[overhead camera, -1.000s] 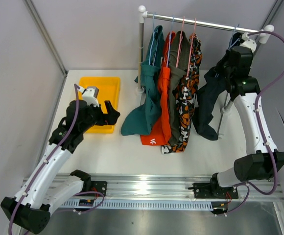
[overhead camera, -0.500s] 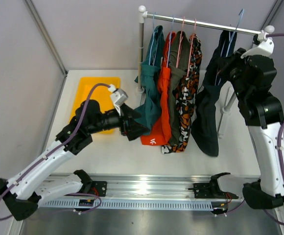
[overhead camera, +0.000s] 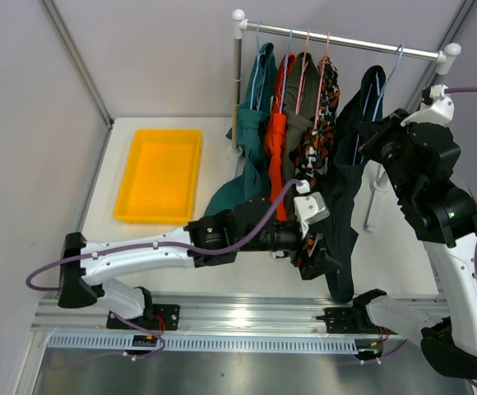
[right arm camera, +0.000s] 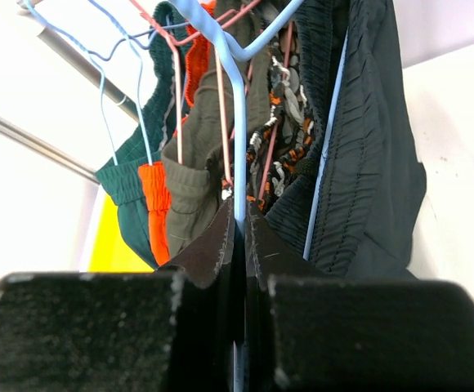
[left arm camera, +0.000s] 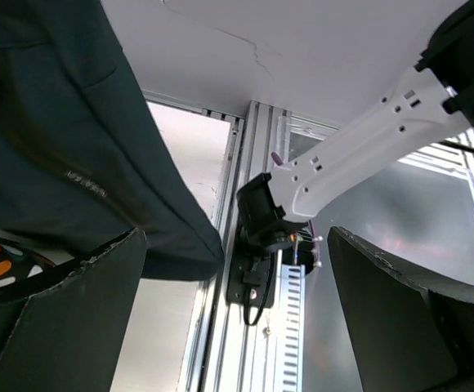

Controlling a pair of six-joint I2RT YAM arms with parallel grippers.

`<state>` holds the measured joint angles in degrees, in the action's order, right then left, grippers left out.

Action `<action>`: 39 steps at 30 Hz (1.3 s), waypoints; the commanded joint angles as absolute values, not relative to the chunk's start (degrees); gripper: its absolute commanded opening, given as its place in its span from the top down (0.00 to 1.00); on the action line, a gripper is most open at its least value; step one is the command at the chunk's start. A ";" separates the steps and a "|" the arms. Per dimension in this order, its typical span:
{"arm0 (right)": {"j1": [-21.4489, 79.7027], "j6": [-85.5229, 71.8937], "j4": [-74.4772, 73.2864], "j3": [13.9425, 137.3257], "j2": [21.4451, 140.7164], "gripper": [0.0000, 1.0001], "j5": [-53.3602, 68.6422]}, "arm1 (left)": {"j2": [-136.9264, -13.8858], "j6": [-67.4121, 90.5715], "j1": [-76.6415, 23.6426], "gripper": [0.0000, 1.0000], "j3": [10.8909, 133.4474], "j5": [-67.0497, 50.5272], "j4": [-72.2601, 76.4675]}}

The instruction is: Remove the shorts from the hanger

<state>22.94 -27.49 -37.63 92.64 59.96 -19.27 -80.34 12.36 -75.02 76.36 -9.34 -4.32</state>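
Next, my left gripper needs to go to the zip pocket (overhead camera: 339, 228) (left arm camera: 72, 173) of the navy shorts, above their lower hem, and close there.
The dark navy shorts (overhead camera: 345, 189) hang on a blue hanger (overhead camera: 386, 74) at the right end of the rail. My right gripper (overhead camera: 370, 133) is shut on the hanger wire (right arm camera: 239, 163), with the navy shorts (right arm camera: 368, 163) just right of the fingers. I cannot tell whether the hook rests on the rail. My left gripper (overhead camera: 325, 253) is open beside the navy shorts' lower hem (left arm camera: 172, 237). The hem lies above the left finger (left arm camera: 57, 318), and nothing is between the jaws. The teal (overhead camera: 251, 156), orange (overhead camera: 275, 164), olive-grey (overhead camera: 298, 123) and camouflage shorts (overhead camera: 317, 148) hang on the rail.
The rail (overhead camera: 345, 39) stands on two silver metal posts (overhead camera: 237, 90) at the back. A yellow tray (overhead camera: 158, 174) sits at the left of the table. The aluminium base rail (overhead camera: 247, 317) runs along the near edge, and it shows below my left gripper (left arm camera: 253, 343).
My left arm swept from the yellow tray across to the right, to the navy shorts' hem. My right gripper raised the blue hanger above the rail, then brought it forward.
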 commanded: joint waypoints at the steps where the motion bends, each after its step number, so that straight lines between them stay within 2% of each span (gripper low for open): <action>1: 23.38 -29.09 -35.24 93.34 57.31 1.00 -22.41 | -82.17 10.72 -75.94 0.01 81.81 -1.50 -0.35; 12: 23.55 -29.62 -36.21 92.37 55.20 1.00 -21.80 | -90.78 9.40 -76.20 0.01 89.47 11.33 -2.37; 19: 23.47 -29.97 -36.21 92.29 55.11 1.00 -21.80 | -94.83 11.25 -76.20 0.02 91.23 12.48 -1.32; 21: 23.47 -29.80 -36.21 92.29 55.11 1.00 -21.88 | -95.44 11.42 -76.11 0.11 91.32 12.22 -1.32; 22: 23.47 -29.79 -36.12 92.29 55.19 1.00 -21.97 | -95.62 11.60 -76.11 0.34 91.23 12.13 -1.32; 24: 23.55 -29.62 -35.95 92.29 55.11 1.00 -22.15 | -95.80 11.95 -76.20 0.54 90.97 12.65 -1.41; 25: 23.55 -29.36 -36.03 92.29 55.19 1.00 -22.32 | -95.71 12.21 -76.20 0.74 90.62 12.92 -1.41; 27: 23.55 -29.27 -36.04 92.29 55.19 1.00 -22.85 | -95.36 12.65 -76.20 0.96 90.35 13.97 -1.93; 28: 23.55 -29.18 -36.04 92.37 55.28 1.00 -23.03 | -94.93 12.83 -76.20 1.00 89.74 14.15 -2.02; 34: 23.47 -26.81 -35.86 94.65 56.86 1.00 -26.09 | -86.60 12.75 -79.97 1.00 82.28 17.75 -2.20; 39: 23.20 -23.56 -36.30 100.18 61.07 1.00 -27.86 | -78.15 14.59 -88.74 1.00 66.57 22.67 0.17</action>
